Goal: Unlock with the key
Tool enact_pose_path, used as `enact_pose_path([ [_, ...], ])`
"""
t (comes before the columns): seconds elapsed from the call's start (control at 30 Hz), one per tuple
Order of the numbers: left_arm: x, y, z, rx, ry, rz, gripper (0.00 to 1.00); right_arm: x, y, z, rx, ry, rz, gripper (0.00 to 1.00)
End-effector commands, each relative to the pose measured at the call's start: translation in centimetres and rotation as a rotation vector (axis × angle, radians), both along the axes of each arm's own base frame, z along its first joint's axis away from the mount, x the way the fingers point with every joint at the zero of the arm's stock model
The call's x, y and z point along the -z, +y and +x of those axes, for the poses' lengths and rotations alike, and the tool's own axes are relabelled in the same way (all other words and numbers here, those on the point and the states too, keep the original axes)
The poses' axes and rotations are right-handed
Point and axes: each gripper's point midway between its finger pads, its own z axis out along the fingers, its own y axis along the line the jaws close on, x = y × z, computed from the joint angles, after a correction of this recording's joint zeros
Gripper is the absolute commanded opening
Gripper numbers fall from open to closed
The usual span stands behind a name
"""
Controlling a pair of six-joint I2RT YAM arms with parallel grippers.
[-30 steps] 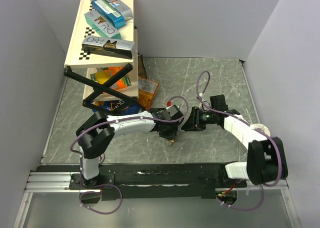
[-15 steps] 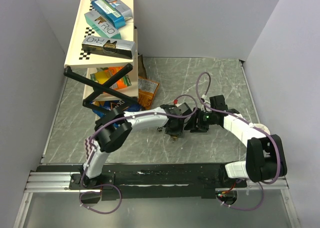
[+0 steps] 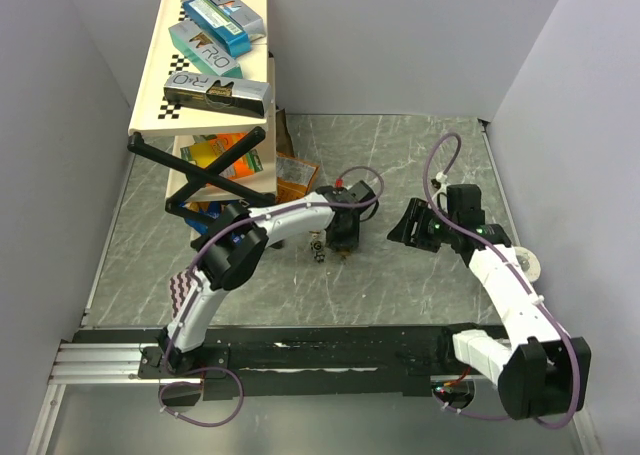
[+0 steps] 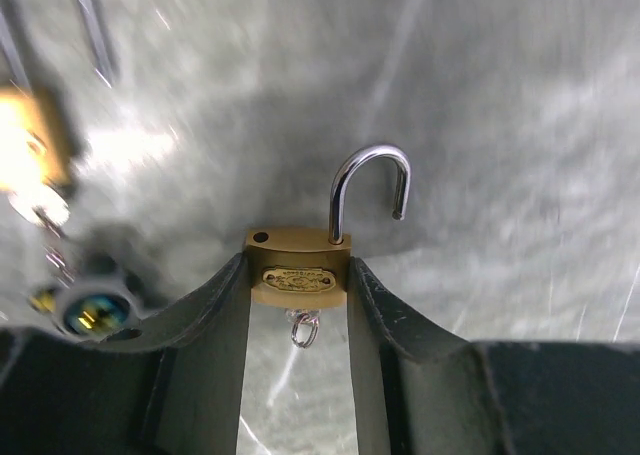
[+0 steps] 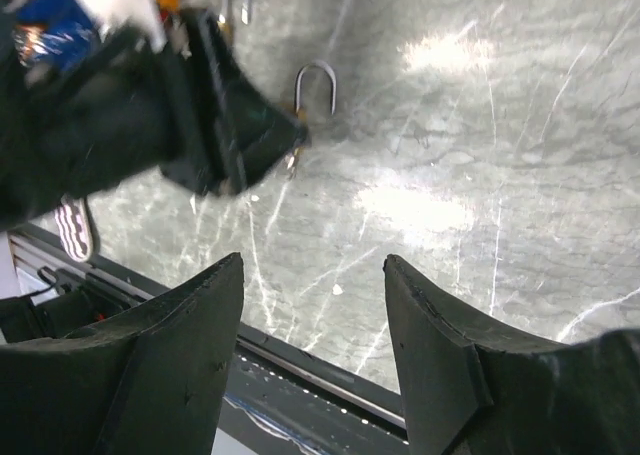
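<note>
I will let go of the small brass padlock with my left gripper on the grey marble surface (image 3: 342, 233) (image 4: 243, 172) beside the second brass padlock.
My left gripper (image 3: 340, 235) (image 4: 297, 263) is shut on a small brass padlock (image 4: 297, 275), gripped by its sides. The padlock's silver shackle (image 4: 371, 189) stands swung open, with one end free. A small metal key ring (image 4: 305, 329) hangs under the padlock's body; the key's blade is hidden. The right wrist view shows the shackle (image 5: 317, 86) and the hanging key (image 5: 293, 161) by the left fingers. My right gripper (image 3: 406, 225) (image 5: 312, 267) is open and empty, to the right of the padlock and apart from it. A second brass padlock (image 4: 24, 141) lies blurred at the left.
A tilted shelf rack (image 3: 200, 125) with boxes stands at the back left, with snack packets (image 3: 292, 180) at its foot. A small lock-and-metal bit (image 3: 318, 247) lies beside the left gripper. A white roll (image 3: 524, 261) sits at the right. A black rail (image 3: 320, 356) runs along the front edge.
My right gripper has pulled back to the right, away from the padlock. My left gripper has carried the padlock a little farther from the front edge.
</note>
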Motion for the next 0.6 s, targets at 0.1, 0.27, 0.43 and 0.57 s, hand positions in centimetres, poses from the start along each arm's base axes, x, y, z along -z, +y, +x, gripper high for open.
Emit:
enact_pose_path([
  [0.1,2.2,1.4,3.3,-0.033,-0.002,0.077,0.01,-3.1,-0.3,-0.1,0.027,-0.065,0.008,0.65],
  [0.27,3.0,2.2,4.1,-0.021,0.003,0.12,0.01,-3.2,-0.5,-0.5,0.025,-0.069,-0.001,0.66],
  [0.43,2.8,2.6,4.6,-0.019,-0.012,0.118,0.06,-3.4,-0.5,-0.6,0.028,-0.076,0.001,0.66],
  [0.57,2.7,2.2,4.9,0.002,-0.025,0.107,0.14,-3.8,-0.4,-0.5,0.029,-0.088,0.007,0.66],
])
